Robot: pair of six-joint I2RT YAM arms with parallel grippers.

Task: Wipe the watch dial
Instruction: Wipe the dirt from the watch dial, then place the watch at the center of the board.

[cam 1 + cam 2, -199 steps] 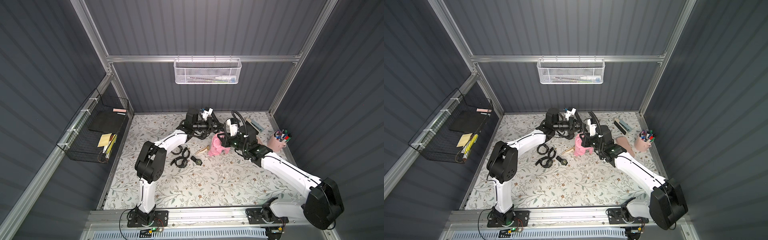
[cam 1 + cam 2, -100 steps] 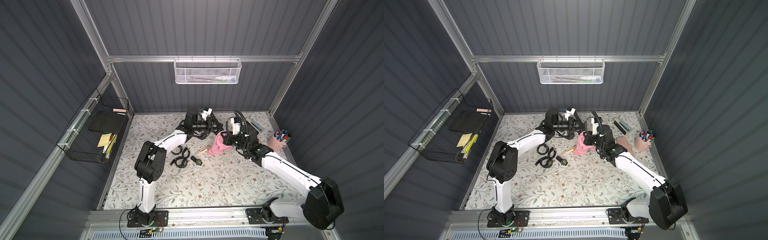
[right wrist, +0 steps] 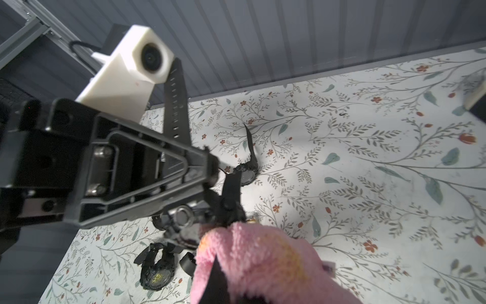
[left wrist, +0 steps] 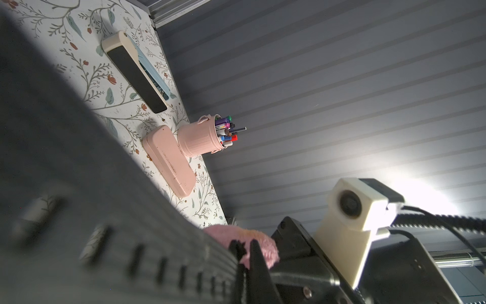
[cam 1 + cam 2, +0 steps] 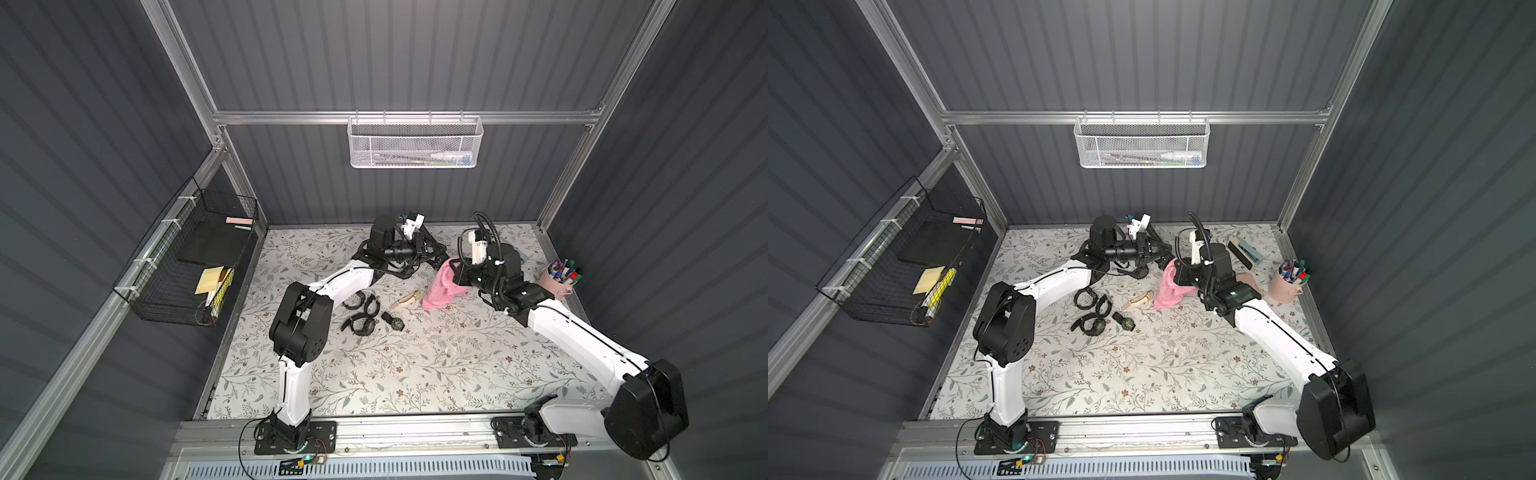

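I need to use my left gripper to set the black watch, now raised above the table's back middle, down on the table [image 5: 365, 264], just at a spot behind the cluster of black watches.
My left gripper [image 5: 433, 254] [image 4: 244, 251] is shut on a black watch [image 3: 175, 105], raised above the back middle of the table. The strap fills the left wrist view as a blurred band [image 4: 110, 210]. In the right wrist view the strap runs up behind the left gripper [image 3: 210, 168], and the watch's case [image 3: 184, 213] hangs below it. My right gripper [image 5: 457, 275] [image 3: 231, 287] is shut on a pink cloth [image 5: 441, 286] [image 3: 263, 260] [image 4: 252, 237]. The cloth's upper edge lies against the case. The dial's face is hidden.
Other black watches [image 5: 359, 325] [image 5: 394, 321] [image 5: 365, 300] and a beige one [image 5: 407, 299] lie left of the cloth, and another [image 3: 247, 175] lies under the left gripper. A pink pen cup [image 5: 559, 282], a pink case [image 4: 168, 161] and a blue and cream stapler with a black base [image 5: 1244, 253] stand at the right.
My right gripper has shifted a little to the right and back with the pink cloth, which now hangs higher beside the held watch. The left arm has hardly moved.
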